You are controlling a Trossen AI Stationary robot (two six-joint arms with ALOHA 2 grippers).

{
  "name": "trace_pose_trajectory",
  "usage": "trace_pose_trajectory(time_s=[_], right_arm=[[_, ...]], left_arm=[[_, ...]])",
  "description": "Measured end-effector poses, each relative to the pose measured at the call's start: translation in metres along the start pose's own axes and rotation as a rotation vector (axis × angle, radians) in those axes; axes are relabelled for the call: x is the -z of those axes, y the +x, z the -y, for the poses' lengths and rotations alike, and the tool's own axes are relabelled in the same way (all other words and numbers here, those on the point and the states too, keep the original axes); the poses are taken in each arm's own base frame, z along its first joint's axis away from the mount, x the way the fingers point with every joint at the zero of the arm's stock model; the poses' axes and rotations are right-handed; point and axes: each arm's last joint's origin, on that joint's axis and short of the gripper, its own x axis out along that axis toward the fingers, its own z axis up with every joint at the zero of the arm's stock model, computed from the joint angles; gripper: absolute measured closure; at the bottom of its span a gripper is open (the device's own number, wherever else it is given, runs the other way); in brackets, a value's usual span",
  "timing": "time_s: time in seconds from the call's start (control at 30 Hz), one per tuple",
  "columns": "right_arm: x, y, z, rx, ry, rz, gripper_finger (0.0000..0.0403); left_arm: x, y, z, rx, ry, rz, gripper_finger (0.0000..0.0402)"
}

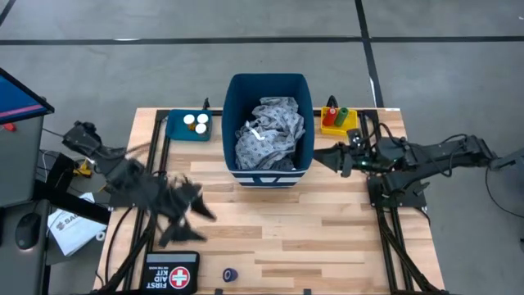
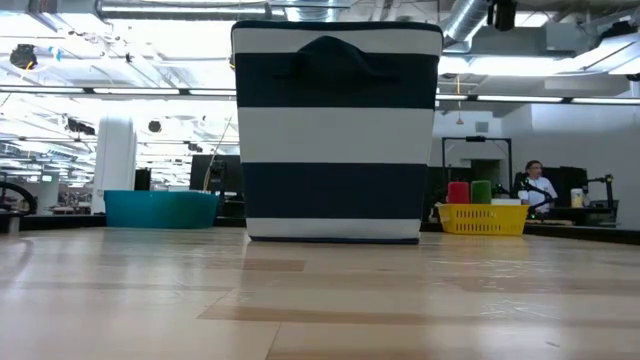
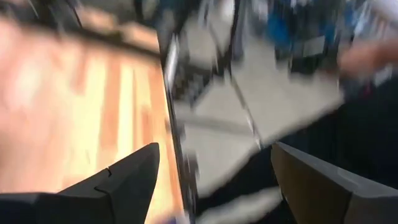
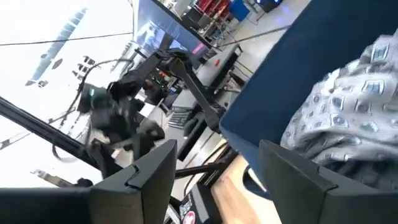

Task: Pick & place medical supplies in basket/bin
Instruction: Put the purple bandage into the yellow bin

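My left gripper needs to move next to the dark blue roll beside the black first aid pouch and close on the roll's end [image 1: 230, 274].
The tall dark blue bin [image 1: 270, 88] stands at the table's far middle. The grey patterned gown [image 1: 270, 135] lies bunched inside it and also shows as the gown [image 4: 354, 118] in the right wrist view. Small white-capped bottles [image 1: 196, 123] sit in the teal tray [image 1: 176, 127]. Red and green cylinders [image 1: 337, 116] stand in the yellow tray [image 1: 327, 129]. The dark blue roll [image 1: 231, 275] lies by the near edge. My left gripper [image 1: 190, 215] hovers open over the table's left part, blurred. My right gripper [image 1: 321, 156] is open just right of the bin, holding nothing.
The black first aid pouch [image 1: 172, 274] lies at the near-left edge beside the roll. Bare wood spreads in front of the bin. In the low view the bin [image 2: 337, 130] stands between the teal tray [image 2: 160, 208] and the yellow tray [image 2: 483, 218]. A person [image 2: 535, 185] sits far behind.
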Motion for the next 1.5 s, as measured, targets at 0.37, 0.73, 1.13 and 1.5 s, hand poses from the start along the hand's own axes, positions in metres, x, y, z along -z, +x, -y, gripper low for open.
trace_pose_trajectory(time_s=[0.37, 0.73, 1.13, 1.5], right_arm=[[0.010, 0.015, -0.012, -0.098, 0.107, 0.017, 0.0179], [0.021, 0.020, -0.019, -0.116, 0.123, 0.028, 0.0179], [0.011, 0.007, -0.026, -0.193, 0.150, 0.040, 0.0179], [0.006, -0.007, -0.030, -0.232, 0.164, 0.032, 0.0179]], left_arm=[[0.095, 0.046, 0.030, 0.053, 0.288, -0.626, 0.0100], [0.130, 0.088, 0.021, -0.098, 0.419, -0.719, 0.0100], [0.173, 0.135, 0.013, -0.384, 0.242, -0.603, 0.0101], [0.212, 0.137, 0.005, -0.392, 0.178, -0.463, 0.0102]])
